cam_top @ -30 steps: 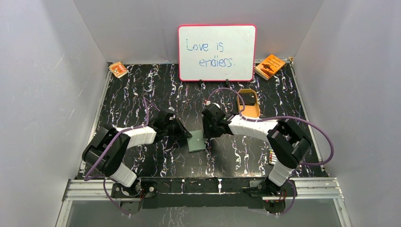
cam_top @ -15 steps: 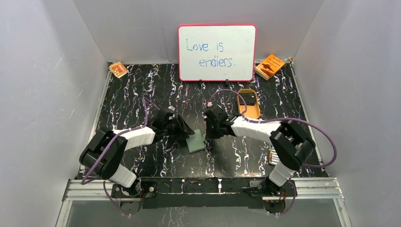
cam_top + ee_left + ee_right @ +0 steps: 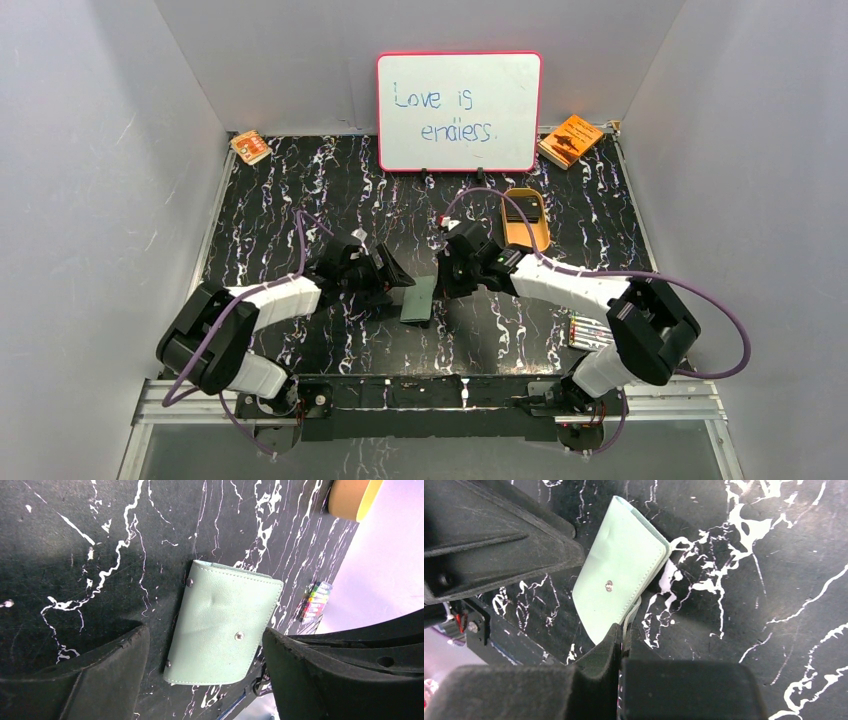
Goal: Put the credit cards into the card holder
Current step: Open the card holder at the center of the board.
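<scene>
My right gripper is holding the card holder, which is folded shut, by its pale strap, so my left gripper needs to pinch the opposite side (image 3: 183, 622) and spread it open before putting cards in.
The grey-green card holder (image 3: 418, 300) lies folded on the black marble table between both arms, its snap studs showing. It fills the gap of my left gripper (image 3: 204, 635), whose fingers stand wide open on either side of the card holder (image 3: 225, 625) without pinching it. My right gripper (image 3: 622, 630) is shut on a thin pale edge of the card holder (image 3: 621, 580) midway along its right side. In the top view the left gripper (image 3: 395, 275) and right gripper (image 3: 445, 285) flank the holder closely. A dark credit card (image 3: 519, 211) rests in the tan oval tray (image 3: 535, 238).
A whiteboard (image 3: 458, 110) stands at the back, with orange booklets at the back right (image 3: 570, 138) and back left (image 3: 250, 147). A pack of coloured markers (image 3: 587, 330) lies by the right arm's elbow. Grey walls enclose three sides.
My left gripper has opened and let go of the card holder. My right gripper has shut on the holder's edge. The holder now looks narrower and darker from above, and the right elbow swung outward.
</scene>
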Controlling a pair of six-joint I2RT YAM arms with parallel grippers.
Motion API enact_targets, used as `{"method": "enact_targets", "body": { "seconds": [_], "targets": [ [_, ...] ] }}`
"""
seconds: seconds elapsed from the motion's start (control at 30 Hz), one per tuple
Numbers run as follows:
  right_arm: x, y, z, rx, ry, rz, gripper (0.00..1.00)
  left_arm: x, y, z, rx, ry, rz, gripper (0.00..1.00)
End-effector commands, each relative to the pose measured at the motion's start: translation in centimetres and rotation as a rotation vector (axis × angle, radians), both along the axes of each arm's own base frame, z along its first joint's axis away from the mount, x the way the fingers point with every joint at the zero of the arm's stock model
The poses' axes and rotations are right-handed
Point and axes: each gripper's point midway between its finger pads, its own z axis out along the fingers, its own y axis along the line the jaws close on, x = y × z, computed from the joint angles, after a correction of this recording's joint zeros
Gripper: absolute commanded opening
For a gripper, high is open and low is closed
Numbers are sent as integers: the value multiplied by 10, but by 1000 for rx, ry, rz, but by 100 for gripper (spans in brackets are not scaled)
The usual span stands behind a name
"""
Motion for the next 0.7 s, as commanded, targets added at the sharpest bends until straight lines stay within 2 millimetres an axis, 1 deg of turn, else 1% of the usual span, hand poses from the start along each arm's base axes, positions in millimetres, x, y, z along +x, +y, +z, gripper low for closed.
{"method": "enact_targets", "body": {
  "seconds": [0.0,0.07,0.2,0.33,0.53,0.67],
  "targets": [
    [-1,17,25,120,-24,38,0,-9,-4,14,-33,-20,-41,83],
    [-1,20,30,144,-31,46,0,-9,-3,18,-33,-22,-24,88],
    [2,23,42,173,-63,52,0,-9,-6,26,-54,-38,-30,90],
    [2,24,47,187,-76,61,0,-9,-13,30,-66,-47,-71,90],
    [1,27,54,218,-87,68,0,-7,-17,30,-63,-47,-81,88],
    [1,25,52,209,-85,68,0,-7,-18,27,-56,-42,-87,84]
  ]
}}
